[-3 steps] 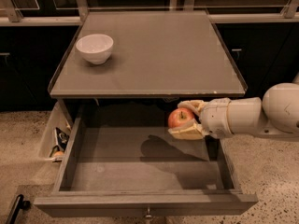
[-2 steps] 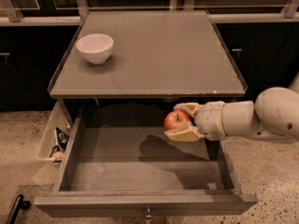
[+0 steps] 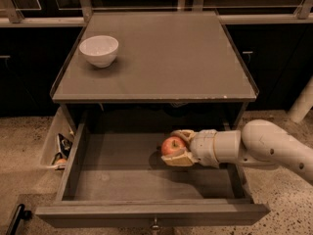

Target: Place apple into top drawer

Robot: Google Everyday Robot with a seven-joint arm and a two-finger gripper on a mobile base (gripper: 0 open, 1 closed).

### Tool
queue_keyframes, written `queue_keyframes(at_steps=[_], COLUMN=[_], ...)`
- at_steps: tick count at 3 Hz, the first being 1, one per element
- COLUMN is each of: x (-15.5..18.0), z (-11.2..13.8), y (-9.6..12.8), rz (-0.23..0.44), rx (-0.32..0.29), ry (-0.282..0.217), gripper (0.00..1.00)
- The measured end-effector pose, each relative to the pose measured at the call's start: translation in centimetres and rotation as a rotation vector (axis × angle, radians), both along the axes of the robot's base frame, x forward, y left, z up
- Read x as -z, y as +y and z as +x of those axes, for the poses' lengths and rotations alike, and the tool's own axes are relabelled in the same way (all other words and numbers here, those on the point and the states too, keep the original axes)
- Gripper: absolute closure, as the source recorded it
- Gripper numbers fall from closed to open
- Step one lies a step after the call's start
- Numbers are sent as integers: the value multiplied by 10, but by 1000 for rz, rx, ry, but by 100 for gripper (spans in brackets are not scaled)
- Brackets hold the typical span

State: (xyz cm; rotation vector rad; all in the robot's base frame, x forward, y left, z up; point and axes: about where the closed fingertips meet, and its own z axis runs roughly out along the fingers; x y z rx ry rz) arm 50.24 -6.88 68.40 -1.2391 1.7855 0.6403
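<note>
Next, my gripper lets go of the red apple on the drawer's bare bottom near its middle [image 3: 170,162], a little toward the white arm.
The top drawer [image 3: 146,214] is pulled wide open below the counter, its flat grey-brown bottom bare and a small metal knob on its front panel. My gripper [image 3: 177,147] reaches in from the right over the drawer's right half and is shut on the red apple [image 3: 172,145]. The apple sits between the two tan fingers [image 3: 179,158], low inside the drawer; I cannot tell whether it touches the bottom. The white arm [image 3: 264,148] crosses the drawer's right wall.
A white bowl [image 3: 99,50] stands at the back left of the counter top [image 3: 171,58]. A side pocket [image 3: 57,148] left of the drawer holds small items. Dark cabinets stand behind; speckled floor lies on both sides. A black handle [image 3: 17,218] shows bottom left.
My gripper has moved left and down, carrying the apple deeper into the open drawer. The bowl and the drawer have not moved.
</note>
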Motion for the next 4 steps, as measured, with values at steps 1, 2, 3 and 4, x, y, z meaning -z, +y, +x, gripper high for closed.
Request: queue_keyframes(at_steps=[1,2,3,4], x=[29,47,56,56], z=[0,-1,-1,-1], y=[8,8,10,10], rz=[17,21,16,16], rx=[-13,-14,-15,-15], ry=[25,40,46,46], gripper=[100,100,93,74])
